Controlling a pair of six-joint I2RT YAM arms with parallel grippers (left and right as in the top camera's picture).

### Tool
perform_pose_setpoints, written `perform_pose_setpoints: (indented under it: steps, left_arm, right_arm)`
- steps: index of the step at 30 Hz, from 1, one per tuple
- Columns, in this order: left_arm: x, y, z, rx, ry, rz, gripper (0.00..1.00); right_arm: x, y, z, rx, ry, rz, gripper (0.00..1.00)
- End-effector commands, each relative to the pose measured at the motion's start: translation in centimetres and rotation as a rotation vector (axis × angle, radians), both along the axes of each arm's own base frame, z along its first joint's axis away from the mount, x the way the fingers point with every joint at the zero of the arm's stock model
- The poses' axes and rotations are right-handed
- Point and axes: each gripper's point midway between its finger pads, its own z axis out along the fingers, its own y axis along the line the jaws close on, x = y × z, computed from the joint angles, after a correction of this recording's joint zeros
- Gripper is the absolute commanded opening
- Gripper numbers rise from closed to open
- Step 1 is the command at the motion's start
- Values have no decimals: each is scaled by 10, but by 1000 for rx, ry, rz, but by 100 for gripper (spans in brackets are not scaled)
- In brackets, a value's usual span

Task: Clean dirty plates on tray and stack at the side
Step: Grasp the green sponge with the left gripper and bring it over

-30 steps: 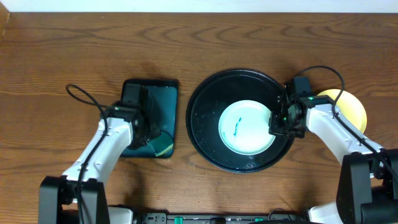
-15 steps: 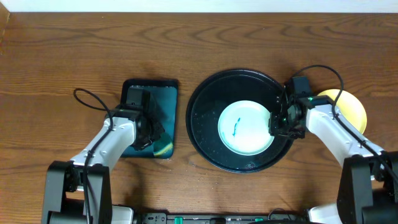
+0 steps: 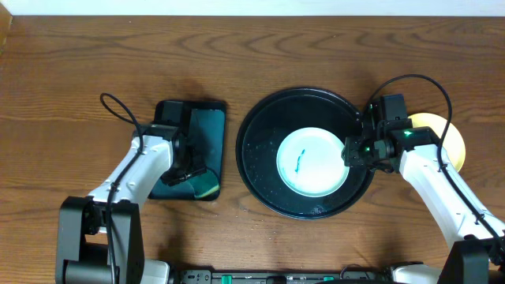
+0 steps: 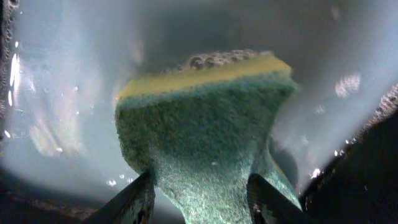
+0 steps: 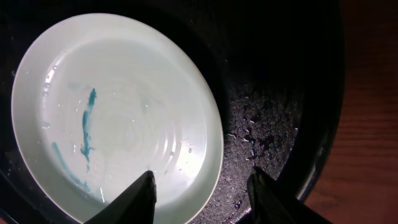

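Observation:
The white plate is marked with teal smears. My left gripper needs to take the sponge (image 3: pixel 205 184) from the teal tray and scrub the smears before it puts the sponge back in the tray.
A white plate (image 3: pixel 313 162) with teal smears lies in the large round black tray (image 3: pixel 260 126). In the right wrist view the plate (image 5: pixel 118 112) fills the left and the wet tray floor (image 5: pixel 273 112) lies to its right. My right gripper (image 3: pixel 353 154) (image 5: pixel 202 196) is open, one finger over the plate's right rim and the other over the tray. A pale yellow plate (image 3: pixel 446 136) lies on the tabletop right of the tray, partly hidden by my right arm. A second white plate is not visible. My left gripper (image 3: pixel 193 170) (image 4: pixel 202 199) is open over a green-and-yellow sponge (image 4: pixel 205 124) (image 3: pixel 207 185).
A smaller teal rectangular tray (image 3: pixel 207 126) lies left of the black tray, and the sponge is in its near right corner; the teal tray's wet floor (image 4: pixel 62 93) shows in the left wrist view. Brown wood-grain tabletop (image 3: pixel 79 79) surrounds both trays.
My right arm has swung a little to the right and covers more of the yellow plate; its gripper stays at the white plate's right rim. My left arm has turned slightly, its gripper still over the teal tray.

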Motion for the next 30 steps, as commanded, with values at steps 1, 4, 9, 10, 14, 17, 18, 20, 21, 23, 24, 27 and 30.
perform_pose_setpoints:
  steps: [1, 4, 9, 10, 14, 17, 18, 20, 21, 23, 24, 27, 30]
  left_arm:
    - [-19, 6, -20, 23, 62, 165, 48]
    - [-25, 6, -36, 15, 72, 212, 38]
    - [-28, 0, -47, -16, 82, 201, 7]
    - [-24, 0, -45, -18, 73, 181, 8]
    - [-9, -1, -24, -13, 44, 40, 7]
    - [7, -3, 3, -12, 17, -66, 7]
    - [12, -4, 12, -12, 7, -97, 7]
    - [22, -6, 33, -11, -19, -152, 7]
    - [25, -7, 42, -11, -32, -171, 8]
    - [34, -13, 63, -13, -76, -223, 7]
    - [37, -15, 71, -14, -98, -239, 8]
    - [43, -31, 93, -38, -169, -288, 7]
    - [42, -63, 110, -128, -230, -358, 7]
  right_arm:
    - [1, 2, 1, -13, -14, 20, 50]
    - [5, -4, 1, -45, -30, 10, 54]
    - [6, -8, -4, -74, -31, 18, 60]
    - [5, -8, -6, -76, -25, 19, 60]
    - [2, -9, -20, -80, 1, 21, 57]
    - [1, -7, -32, -70, 11, 24, 54]
    - [2, -5, -36, -63, 13, 27, 53]
    - [3, -4, -41, -57, 19, 29, 52]
    - [5, -4, -45, -57, 21, 29, 52]
    - [7, -2, -52, -50, 29, 31, 48]
    - [7, 0, -54, -41, 34, 34, 44]
    - [6, 10, -64, 9, 61, 49, 30]
    - [4, 11, -75, 18, 92, 46, 9]
